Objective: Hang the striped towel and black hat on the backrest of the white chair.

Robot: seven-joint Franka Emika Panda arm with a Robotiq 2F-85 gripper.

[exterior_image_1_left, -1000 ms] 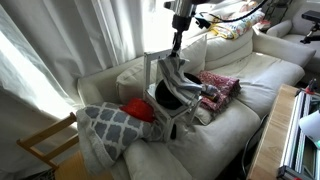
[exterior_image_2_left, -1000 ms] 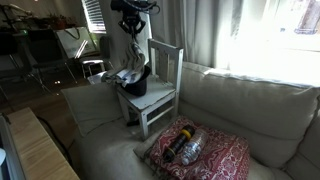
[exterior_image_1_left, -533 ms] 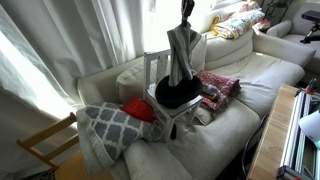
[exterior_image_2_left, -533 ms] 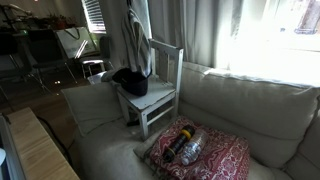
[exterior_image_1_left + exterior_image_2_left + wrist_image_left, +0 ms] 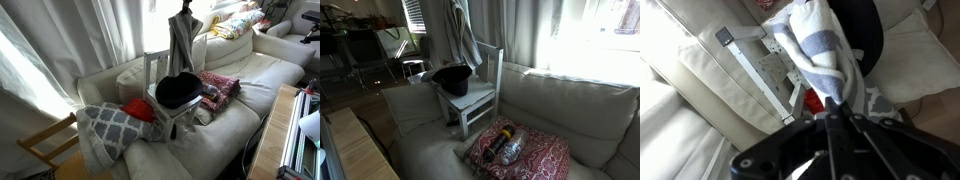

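I need to let go of the striped towel draped over the white chair's top rail (image 5: 163, 60) (image 5: 759, 78), behind the black hat. The towel is now held high above the chair.
My gripper (image 5: 840, 105) is shut on the striped towel (image 5: 183, 42) and holds it high above the white chair (image 5: 158, 70), which stands on the sofa. The towel hangs down in folds, its lower end clear of the seat; it also shows in the other exterior view (image 5: 453, 35) and in the wrist view (image 5: 820, 50). The black hat (image 5: 178, 91) lies on the chair's seat, seen in both exterior views (image 5: 451, 79) and in the wrist view (image 5: 862, 35). In the exterior views the gripper is at or above the top edge of the picture.
The white sofa (image 5: 250, 75) holds a lattice-patterned pillow (image 5: 105, 125), a red thing (image 5: 138, 110) and a red-pink patterned cloth (image 5: 222, 84). A bare wooden chair (image 5: 45, 148) stands at the sofa's end. Curtains (image 5: 80, 35) hang behind. A wooden table edge (image 5: 360, 150) is near.
The gripper has risen, lifting the striped towel off the chair seat until it hangs free above it. The black hat stays on the seat.
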